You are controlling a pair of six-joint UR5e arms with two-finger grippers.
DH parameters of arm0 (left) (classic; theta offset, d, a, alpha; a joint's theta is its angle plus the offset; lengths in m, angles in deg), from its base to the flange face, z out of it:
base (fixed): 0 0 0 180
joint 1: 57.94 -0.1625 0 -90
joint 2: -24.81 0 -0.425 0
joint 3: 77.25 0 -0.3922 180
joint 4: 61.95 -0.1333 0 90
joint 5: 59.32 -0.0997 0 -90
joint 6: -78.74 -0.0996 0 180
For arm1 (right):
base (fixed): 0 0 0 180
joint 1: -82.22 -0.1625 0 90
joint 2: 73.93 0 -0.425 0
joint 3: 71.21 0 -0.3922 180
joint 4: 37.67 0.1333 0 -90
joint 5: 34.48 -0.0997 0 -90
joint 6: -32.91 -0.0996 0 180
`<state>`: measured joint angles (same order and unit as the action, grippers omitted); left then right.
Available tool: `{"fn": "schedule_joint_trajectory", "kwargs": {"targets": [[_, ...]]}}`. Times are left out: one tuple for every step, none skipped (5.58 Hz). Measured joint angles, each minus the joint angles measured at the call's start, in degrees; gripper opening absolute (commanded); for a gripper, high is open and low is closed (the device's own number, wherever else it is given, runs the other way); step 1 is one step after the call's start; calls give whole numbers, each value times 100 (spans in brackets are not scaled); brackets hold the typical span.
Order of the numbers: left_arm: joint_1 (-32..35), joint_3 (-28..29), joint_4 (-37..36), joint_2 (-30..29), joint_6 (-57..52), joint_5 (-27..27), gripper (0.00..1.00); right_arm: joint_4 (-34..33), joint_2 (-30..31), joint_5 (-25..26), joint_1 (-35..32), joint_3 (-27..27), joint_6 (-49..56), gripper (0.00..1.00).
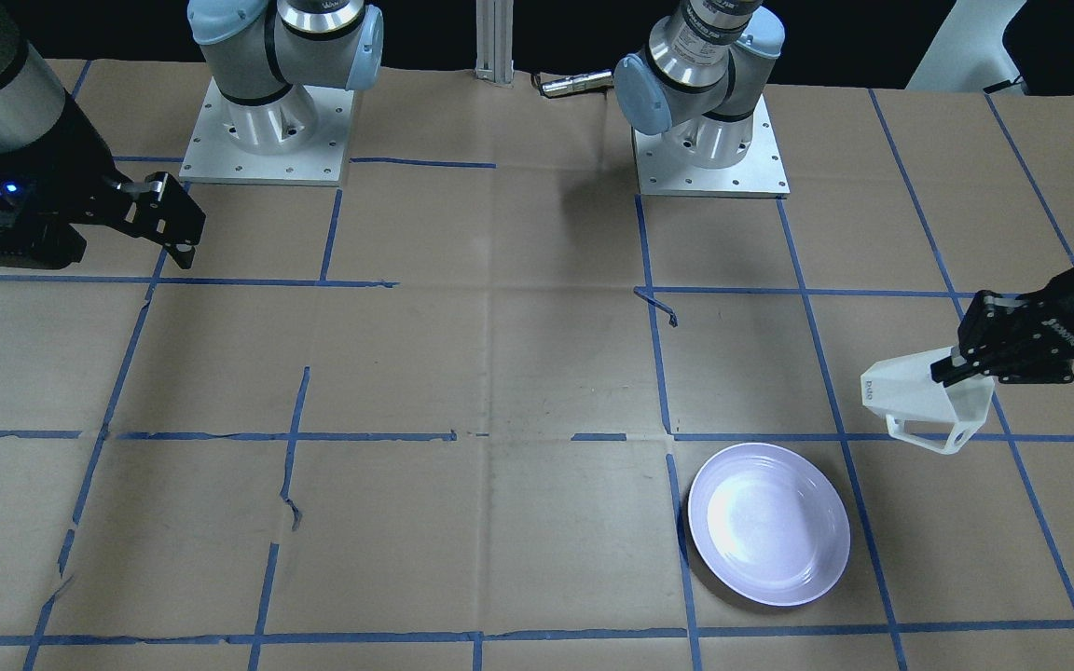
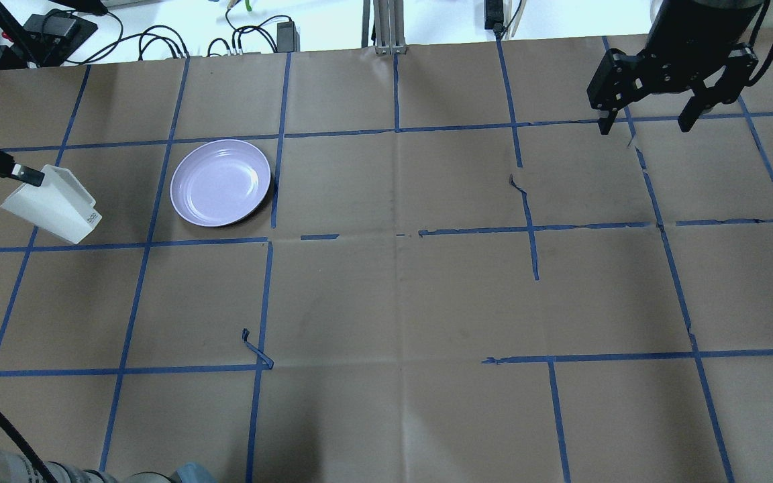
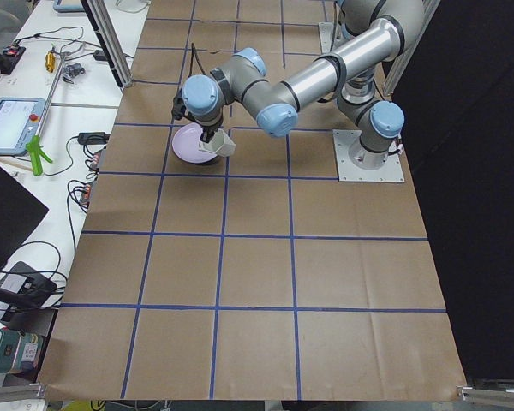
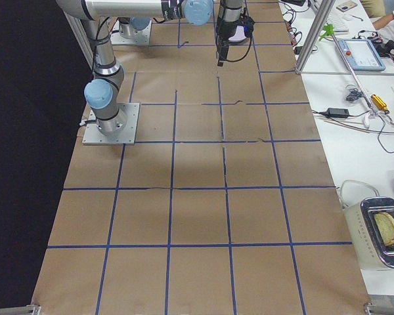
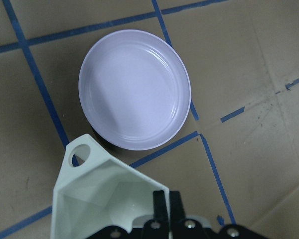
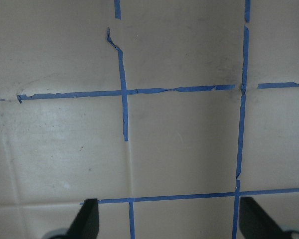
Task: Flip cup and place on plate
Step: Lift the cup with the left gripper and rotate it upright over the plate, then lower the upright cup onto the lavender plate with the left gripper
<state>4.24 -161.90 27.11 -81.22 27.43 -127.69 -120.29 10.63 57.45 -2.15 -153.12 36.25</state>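
Next, my left gripper lets go of the white cup on the middle of the lavender plate (image 1: 781, 514) (image 5: 129, 96).
The white faceted cup (image 1: 919, 401) hangs tilted in the air, its printed base turned sideways and its handle low. My left gripper (image 1: 952, 366) is shut on the cup's rim wall, one finger inside the mouth. The cup shows in the overhead view (image 2: 51, 204) to the left of the lavender plate (image 2: 221, 182), apart from it. In the left wrist view the cup's open mouth (image 5: 104, 199) is just below the empty plate (image 5: 134, 94). The plate (image 1: 768, 524) lies flat on the table. My right gripper (image 2: 645, 124) is open and empty, far from both.
Brown paper with a blue tape grid (image 2: 393, 235) covers the table. The two arm bases (image 1: 267, 130) stand at the robot's edge. Loose curls of tape (image 2: 255, 352) stick up from the paper. Cables and devices (image 2: 158, 40) lie beyond the far edge.
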Motion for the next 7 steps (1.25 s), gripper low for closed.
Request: {"fn": "schedule_joint_trajectory", "kwargs": {"targets": [[506, -320, -1027, -48, 463, -178, 0, 0, 0, 0, 0, 0, 0, 100], [856, -799, -2144, -74, 731, -409, 0, 0, 0, 0, 0, 0, 0, 100], [1190, -1195, -3051, -97, 897, -676, 0, 0, 0, 0, 0, 0, 0, 100], [1498, -1462, -3707, -127, 1102, -955, 0, 0, 0, 0, 0, 0, 0, 100], [1670, -1703, -4181, -150, 1269, -1178, 0, 0, 0, 0, 0, 0, 0, 100], [1721, -1912, -4440, -153, 1347, -1245, 0, 0, 0, 0, 0, 0, 0, 100], [1732, -2058, -4564, -154, 1406, -1252, 0, 0, 0, 0, 0, 0, 0, 100]]}}
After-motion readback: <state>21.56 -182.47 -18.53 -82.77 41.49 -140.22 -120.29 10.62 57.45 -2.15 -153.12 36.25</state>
